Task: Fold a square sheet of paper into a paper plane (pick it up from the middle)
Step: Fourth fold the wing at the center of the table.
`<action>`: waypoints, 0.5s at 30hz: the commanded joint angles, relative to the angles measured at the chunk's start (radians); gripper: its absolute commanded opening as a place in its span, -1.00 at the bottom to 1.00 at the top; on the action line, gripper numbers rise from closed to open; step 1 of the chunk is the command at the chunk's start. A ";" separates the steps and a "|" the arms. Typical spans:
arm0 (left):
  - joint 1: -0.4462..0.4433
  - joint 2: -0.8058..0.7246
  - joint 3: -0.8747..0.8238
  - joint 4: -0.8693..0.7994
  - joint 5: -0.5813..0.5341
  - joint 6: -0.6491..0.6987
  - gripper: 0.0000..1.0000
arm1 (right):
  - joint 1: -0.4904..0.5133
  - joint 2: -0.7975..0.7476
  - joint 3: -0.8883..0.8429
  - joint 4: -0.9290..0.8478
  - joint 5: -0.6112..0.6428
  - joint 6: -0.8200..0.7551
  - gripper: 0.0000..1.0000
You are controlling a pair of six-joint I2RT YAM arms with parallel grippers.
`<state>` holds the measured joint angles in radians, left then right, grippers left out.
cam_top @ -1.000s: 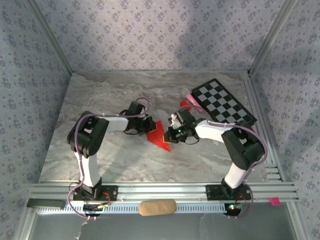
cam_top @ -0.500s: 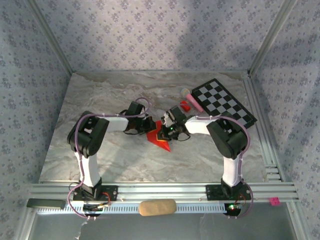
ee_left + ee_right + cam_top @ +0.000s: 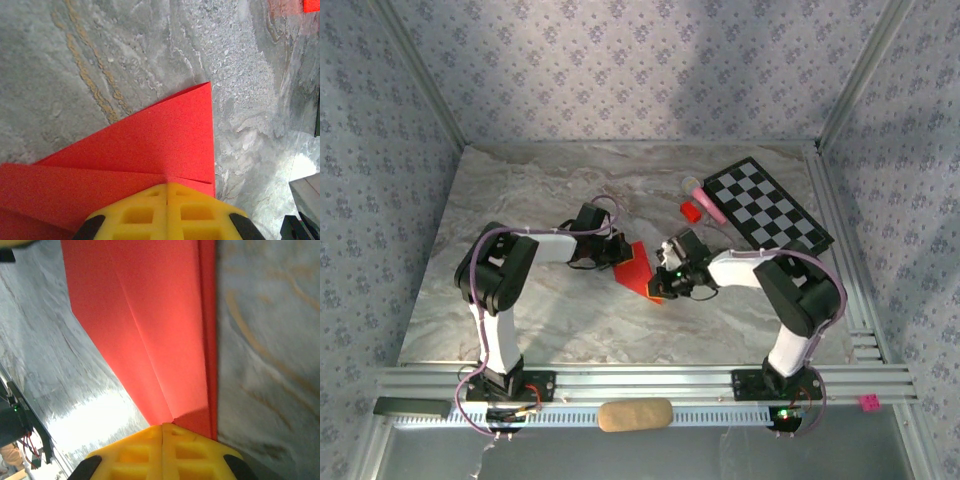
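Note:
The robot's right gripper has its shut fingertips resting on top of the red paper's tip, so it should back off, open and pinch the wedge across its layered edge (image 3: 211, 402).
The red paper (image 3: 638, 268), creased into a pointed wedge, lies flat on the marble table (image 3: 520, 200) near its middle, tip toward the near edge. My left gripper (image 3: 618, 250) rests shut on the paper's far left part; in the left wrist view its yellow fingertips (image 3: 167, 186) are closed together on top of the folded layers (image 3: 160, 140). My right gripper (image 3: 661, 281) is shut at the paper's right edge near the tip. In the right wrist view, its closed fingertips (image 3: 162, 426) sit where a long crease in the paper (image 3: 150, 315) ends.
A black-and-white checkerboard (image 3: 768, 205) lies at the back right. A small red block (image 3: 691, 211) and a pink cylinder (image 3: 708, 204) sit beside it. A tan oblong object (image 3: 635, 414) lies on the front rail.
The right gripper moved in over the paper, then back and down to its right edge near the tip. The left gripper stayed in place on the paper.

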<state>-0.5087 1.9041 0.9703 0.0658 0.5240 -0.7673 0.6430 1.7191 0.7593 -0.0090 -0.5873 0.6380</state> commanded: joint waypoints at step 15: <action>0.016 0.037 -0.045 -0.034 -0.057 -0.006 -0.85 | -0.026 -0.229 -0.140 -0.080 0.058 0.071 -0.75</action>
<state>-0.5056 1.9041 0.9611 0.0822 0.5320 -0.7715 0.6212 1.5372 0.6144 -0.0566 -0.5667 0.6651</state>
